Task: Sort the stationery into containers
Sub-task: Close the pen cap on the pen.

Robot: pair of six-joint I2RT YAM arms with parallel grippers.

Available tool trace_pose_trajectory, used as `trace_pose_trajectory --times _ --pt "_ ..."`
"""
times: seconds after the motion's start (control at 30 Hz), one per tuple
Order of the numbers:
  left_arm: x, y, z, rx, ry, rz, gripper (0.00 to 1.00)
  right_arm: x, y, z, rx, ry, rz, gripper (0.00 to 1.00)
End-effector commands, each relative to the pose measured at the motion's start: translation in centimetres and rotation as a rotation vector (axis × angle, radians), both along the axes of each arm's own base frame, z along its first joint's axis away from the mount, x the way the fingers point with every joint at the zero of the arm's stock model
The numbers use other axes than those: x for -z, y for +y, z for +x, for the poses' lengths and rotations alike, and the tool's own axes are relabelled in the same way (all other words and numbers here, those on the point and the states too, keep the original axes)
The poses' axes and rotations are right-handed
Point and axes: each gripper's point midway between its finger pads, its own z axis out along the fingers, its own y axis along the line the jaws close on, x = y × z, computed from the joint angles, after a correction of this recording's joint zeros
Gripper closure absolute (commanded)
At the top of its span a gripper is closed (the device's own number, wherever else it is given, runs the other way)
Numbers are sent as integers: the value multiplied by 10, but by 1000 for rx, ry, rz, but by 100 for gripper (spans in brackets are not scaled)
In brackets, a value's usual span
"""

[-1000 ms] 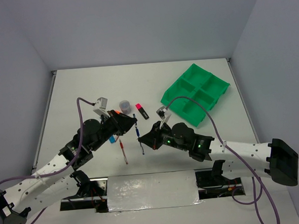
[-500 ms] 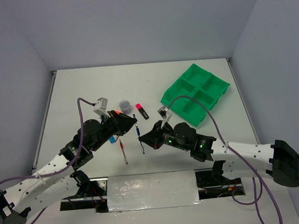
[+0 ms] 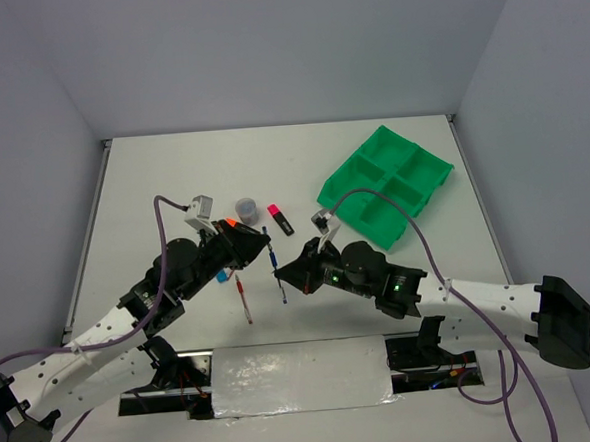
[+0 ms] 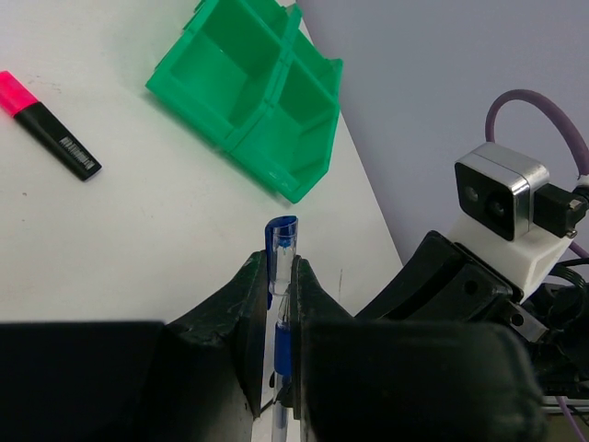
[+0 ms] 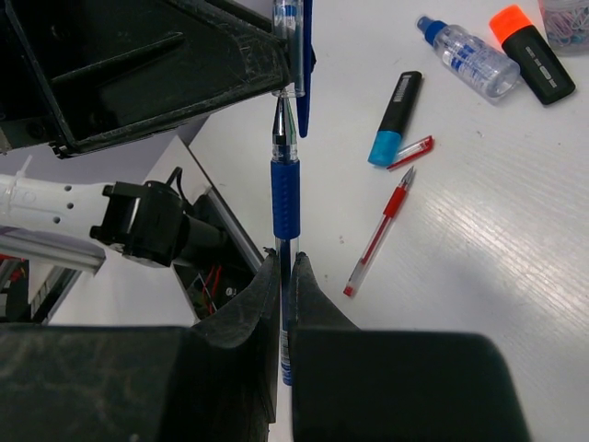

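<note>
Next, my right gripper releases the blue pen inside the green tray's front compartment (image 3: 384, 220), the one closest to my arms.
My left gripper (image 4: 282, 262) is shut on a clear-blue pen cap (image 4: 282, 235). My right gripper (image 5: 285, 262) is shut on the blue pen (image 5: 285, 193), whose tip sits at the mouth of that cap (image 5: 293, 37). In the top view both grippers, left (image 3: 267, 251) and right (image 3: 278, 275), meet above the table's front middle. The green four-compartment tray (image 3: 388, 185) stands at the back right, apart from both grippers. It also shows in the left wrist view (image 4: 248, 92).
On the table lie a pink-ended highlighter (image 3: 281, 220), an orange-ended highlighter (image 5: 538, 51), a blue-ended highlighter (image 5: 394, 120), a red pen (image 5: 379, 230), a small red cap (image 5: 411, 152), a clear tube (image 5: 465, 57) and a grey round piece (image 3: 245, 206).
</note>
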Motion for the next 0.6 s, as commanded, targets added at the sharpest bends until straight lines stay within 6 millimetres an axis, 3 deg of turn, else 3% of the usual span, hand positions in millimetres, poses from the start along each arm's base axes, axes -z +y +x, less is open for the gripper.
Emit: trace_pose_trajectory --times 0.0,0.57 --pt "-18 -3 -3 25 -65 -45 100 -34 5 7 15 -48 55 100" --pt "-18 -8 -8 67 -90 -40 100 -40 -1 21 60 -50 68 100"
